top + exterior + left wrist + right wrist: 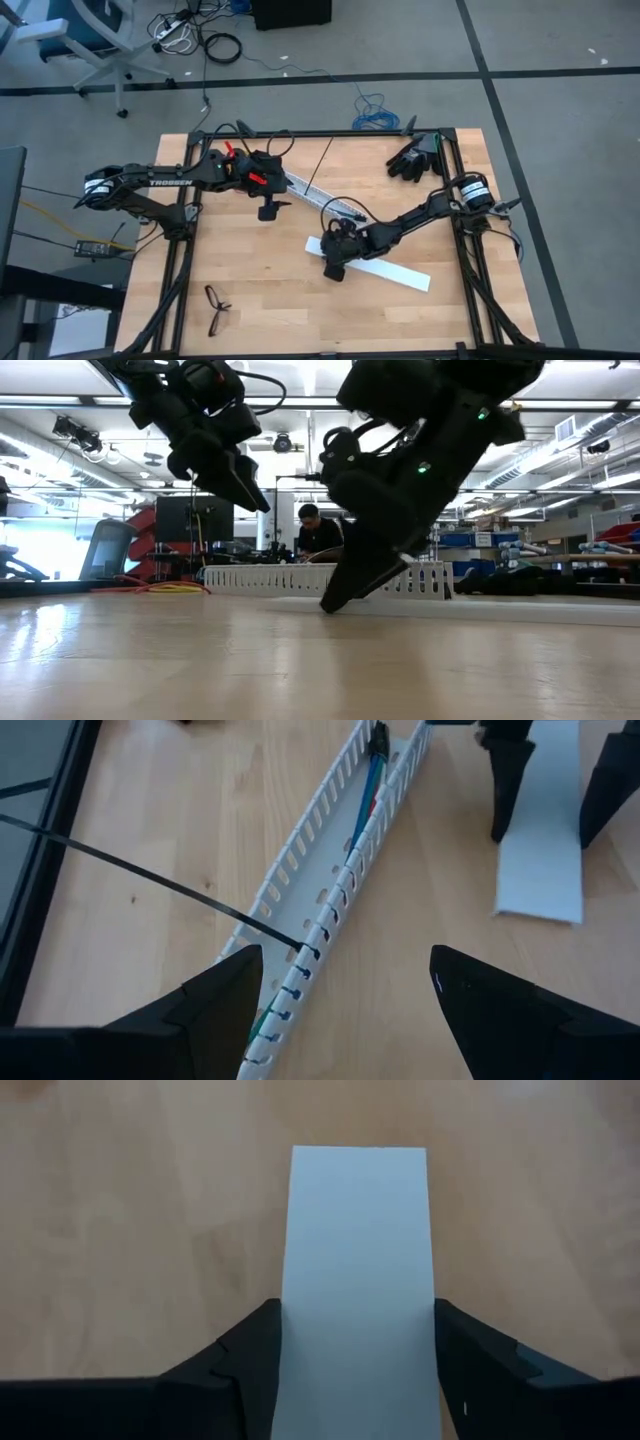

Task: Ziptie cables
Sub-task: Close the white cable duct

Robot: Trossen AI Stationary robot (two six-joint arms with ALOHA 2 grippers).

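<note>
I will move my left gripper next to the white slotted rail's end (pixel 347 209) (pixel 376 772) by the black connector and close it across both sides of the rail.
A white slotted rail (pixel 330 890) lies aslant on the table, with the cables (pixel 366 795) lying along its channel. The blue wire and a black connector (pixel 380 735) show there. The ziptie (pixel 150 880), a thin black strip, sticks through a slot in the rail's wall (pixel 305 945) and runs off toward the far edge (pixel 320 165). My left gripper (pixel 345 955) hovers open above the rail, touching nothing. My right gripper (pixel 357 1315) is down at the table on a flat white strip (pixel 375 268). My right gripper has the flat white strip's two long edges (pixel 285 1315) between its two fingers, close to one end of it. The fingers slant down from the table's right and far side and straddle the strip's width. The strip's free end (pixel 540 910) rests on the table.
A pair of black gloves (pixel 415 155) lies at the far right corner and eyeglasses (pixel 215 305) near the front left. A black frame (pixel 300 133) borders the table. A person (pixel 318 530) sits in the room beyond the table.
</note>
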